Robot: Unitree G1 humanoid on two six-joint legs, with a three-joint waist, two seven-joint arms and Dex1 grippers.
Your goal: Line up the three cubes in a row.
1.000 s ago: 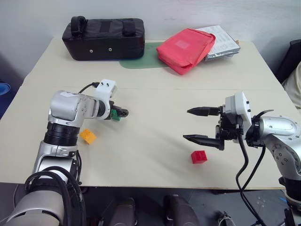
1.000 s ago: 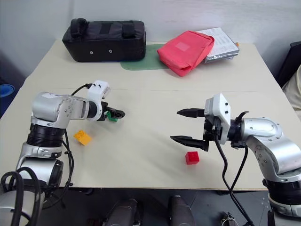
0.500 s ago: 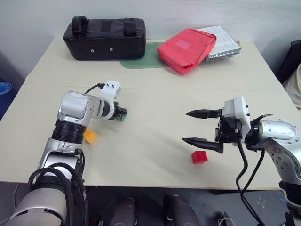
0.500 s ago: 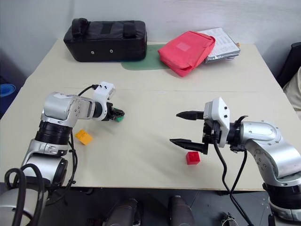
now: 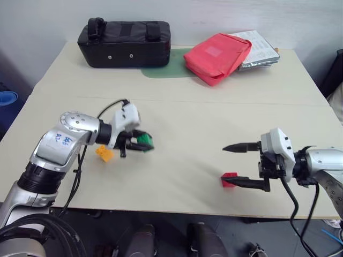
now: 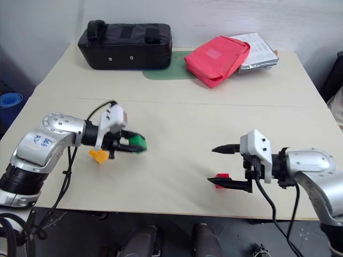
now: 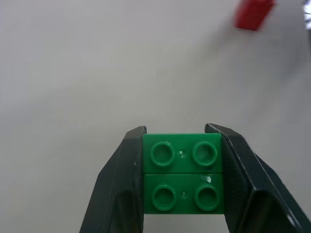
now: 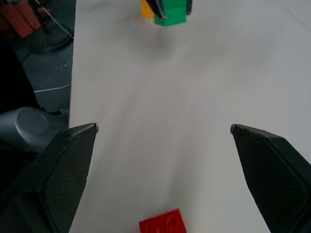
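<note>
Next, my left gripper lets go of the green cube on the bare tabletop a short gap from the red cube (image 5: 181, 174). The green cube is now just above the table.
My left gripper (image 5: 140, 144) is shut on the green cube (image 7: 183, 179), which sits studs-up between its fingers just above the table. The orange-yellow cube (image 5: 105, 153) lies on the table right beside that gripper, on its left. The red cube (image 5: 229, 180) rests near the table's front edge at the right. My right gripper (image 5: 228, 166) stands open and points left. Its lower finger lies along the red cube's front, and in the right wrist view the red cube (image 8: 163, 225) sits low between the wide-spread fingers (image 8: 73, 165).
At the back of the beige table (image 5: 193, 123) stand a black bag (image 5: 124, 36), a red fabric pouch (image 5: 217, 57) on a green mat (image 5: 161, 70), and a stack of papers (image 5: 262, 48). Bare tabletop lies between the two grippers.
My left gripper closed on the green cube, rolled its wrist, and drew it toward the table's front edge and to the right. My right gripper sank and pulled back around the red cube, still open.
</note>
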